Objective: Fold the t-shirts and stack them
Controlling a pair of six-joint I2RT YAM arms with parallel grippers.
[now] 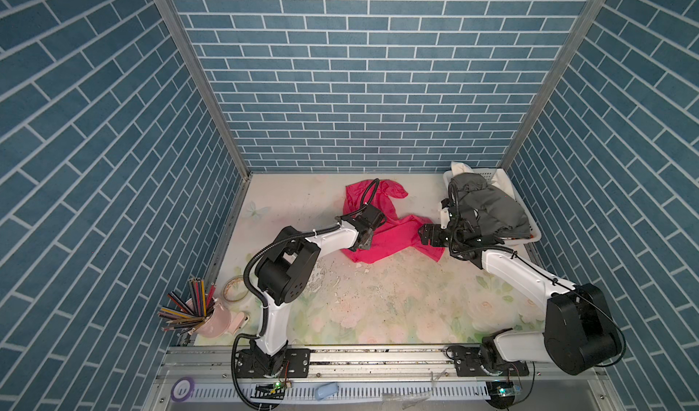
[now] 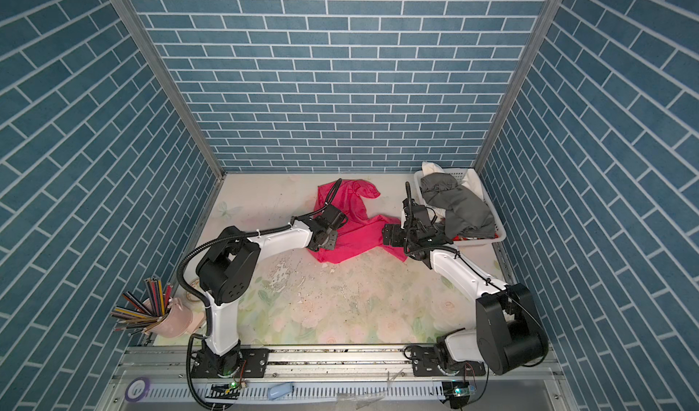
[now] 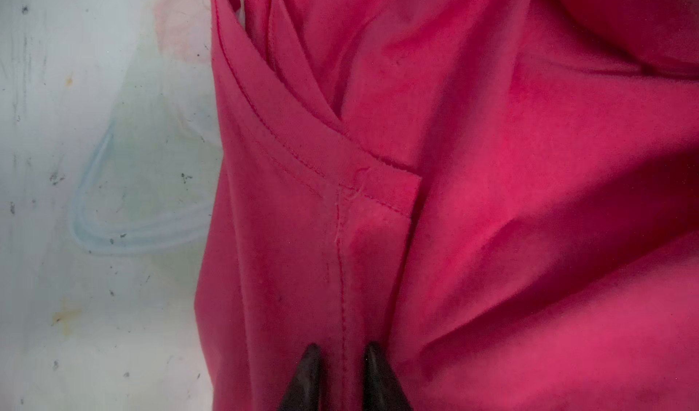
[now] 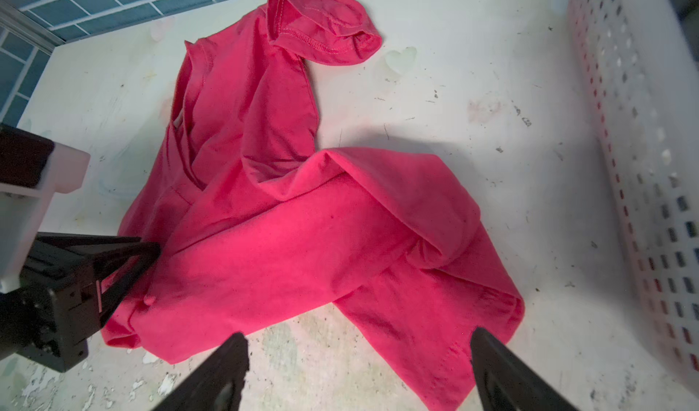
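My right gripper will grip the near corner (image 1: 438,257) (image 4: 452,393) of the end of the pink t-shirt nearest the basket, so that the cloth can be pulled straight.
A bright pink t-shirt (image 1: 393,235) (image 2: 359,235) lies crumpled at the middle back of the table, one sleeve reaching toward the rear wall. My left gripper (image 1: 365,242) (image 3: 342,356) presses down on its left edge, its two dark fingertips close together with a seamed ridge of the pink cloth (image 3: 491,201) between them, not yet pinched. My right gripper (image 1: 421,235) (image 4: 359,348) hangs open just above the pink t-shirt's (image 4: 302,239) right-hand part, holding nothing. A dark grey t-shirt (image 1: 488,205) (image 2: 461,208) is heaped in the basket over a white one (image 1: 459,169).
The white slotted basket (image 1: 529,235) (image 4: 643,163) stands at the back right, close to my right arm. A pink cup of coloured pencils (image 1: 196,310) and a tape roll (image 1: 236,288) sit at the front left. Blue brick walls close three sides.
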